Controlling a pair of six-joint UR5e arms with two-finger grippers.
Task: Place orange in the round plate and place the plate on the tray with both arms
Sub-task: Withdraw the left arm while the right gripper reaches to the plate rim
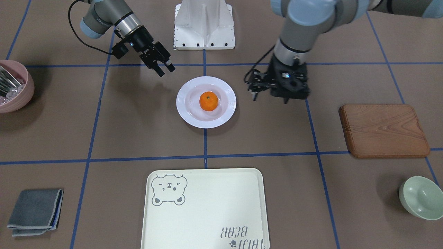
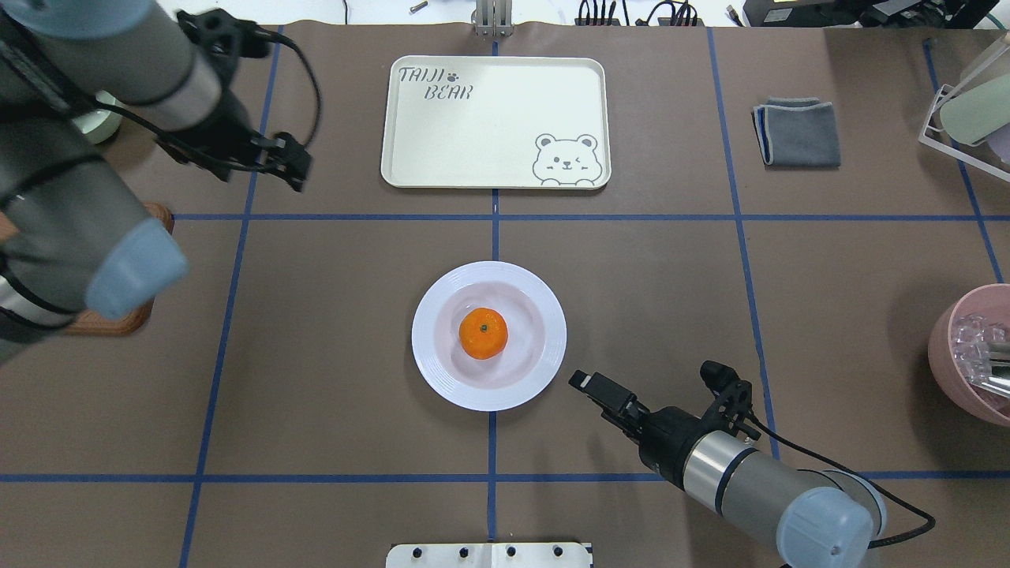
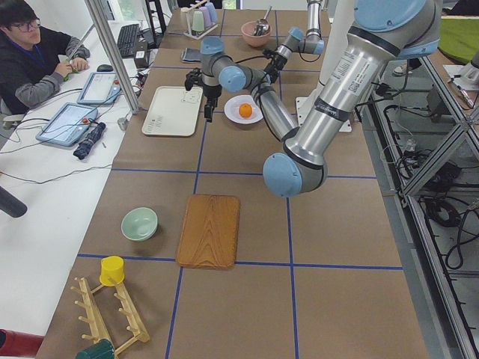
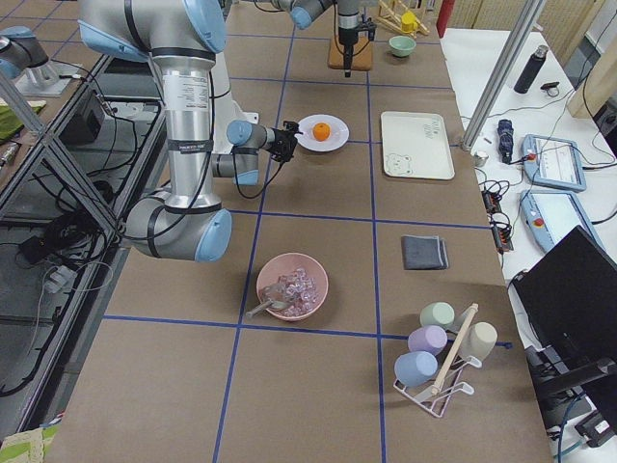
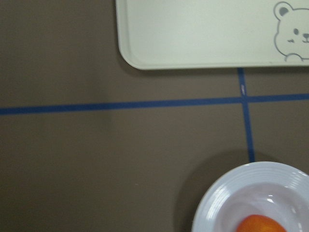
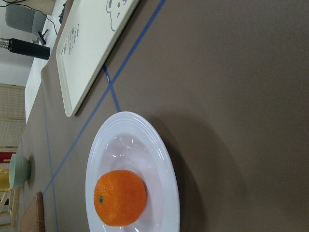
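The robot's right gripper needs to next close on the white round plate's rim (image 1: pixel 186 84) (image 6: pixel 177 218) on the robot's side, because the orange already lies in the plate.
The orange (image 1: pixel 208 101) (image 2: pixel 483 333) lies in the middle of the white round plate (image 1: pixel 228 92) (image 2: pixel 552 335), which stands at the table's centre. The cream bear tray (image 1: pixel 207 207) (image 2: pixel 489 118) lies beyond the plate, apart from it and with nothing on it. My right gripper (image 1: pixel 165 70) (image 2: pixel 582 381) hovers open just off the plate's rim on the robot's side, its fingers aimed at the plate. Farther off on the other side, my left gripper (image 1: pixel 282 98) (image 2: pixel 298 167) points down, open and holding nothing. The right wrist view shows the orange (image 6: pixel 119 197) close up.
A brown wooden board (image 1: pixel 384 131) and a pale green bowl (image 1: pixel 422 197) lie on my left side. A pink bowl (image 1: pixel 14 100) with clear pieces and a folded grey cloth (image 1: pixel 34 211) are on my right. A cup rack (image 2: pixel 970 102) stands at the far right corner.
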